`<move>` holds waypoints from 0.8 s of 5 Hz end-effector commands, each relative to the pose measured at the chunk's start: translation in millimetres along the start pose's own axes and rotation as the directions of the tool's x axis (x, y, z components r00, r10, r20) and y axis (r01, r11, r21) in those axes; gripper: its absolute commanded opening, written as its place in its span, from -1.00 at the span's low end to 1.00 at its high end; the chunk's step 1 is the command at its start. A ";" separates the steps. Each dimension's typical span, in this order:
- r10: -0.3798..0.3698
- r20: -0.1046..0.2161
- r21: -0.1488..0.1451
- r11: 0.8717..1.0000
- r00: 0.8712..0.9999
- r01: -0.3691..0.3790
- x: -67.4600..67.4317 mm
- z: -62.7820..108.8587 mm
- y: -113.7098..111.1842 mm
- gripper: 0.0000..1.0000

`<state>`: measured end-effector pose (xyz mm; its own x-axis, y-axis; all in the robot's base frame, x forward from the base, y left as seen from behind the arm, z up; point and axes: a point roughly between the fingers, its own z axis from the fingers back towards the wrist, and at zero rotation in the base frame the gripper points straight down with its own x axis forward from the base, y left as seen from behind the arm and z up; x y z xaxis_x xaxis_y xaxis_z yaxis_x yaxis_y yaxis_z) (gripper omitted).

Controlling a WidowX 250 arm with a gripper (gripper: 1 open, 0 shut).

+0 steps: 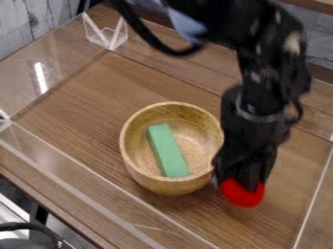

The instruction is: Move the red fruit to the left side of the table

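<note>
My gripper should set the red fruit down on the bare tabletop [120, 68] a little in front of the clear bracket.
The red fruit [240, 194] lies at the front right of the wood-grain table [104, 92], just right of the wooden bowl [173, 147]. My gripper [240, 183] comes down on it from above and is shut on it. Only the fruit's red underside shows below the fingers; its leafy top is hidden by them. The black arm [267, 78] is blurred with motion and rises toward the top of the view.
A green rectangular block [166, 150] lies inside the bowl. Clear acrylic walls [53, 58] edge the table, with a clear bracket [107, 33] at the back left corner. Bare tabletop lies left of the bowl.
</note>
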<state>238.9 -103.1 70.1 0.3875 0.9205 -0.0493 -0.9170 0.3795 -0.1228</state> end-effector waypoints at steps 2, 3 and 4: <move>-0.006 -0.007 -0.124 0.992 1.000 0.005 60.4 57.1 -14.3 -1.00; -0.015 0.004 -0.151 0.988 1.000 0.015 97.4 66.1 -9.3 -1.00; -0.010 0.029 -0.171 0.985 1.000 0.015 137.0 72.7 -0.5 -1.00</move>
<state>279.0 29.4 124.5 0.3837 0.9225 -0.0409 -0.8964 0.3615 -0.2564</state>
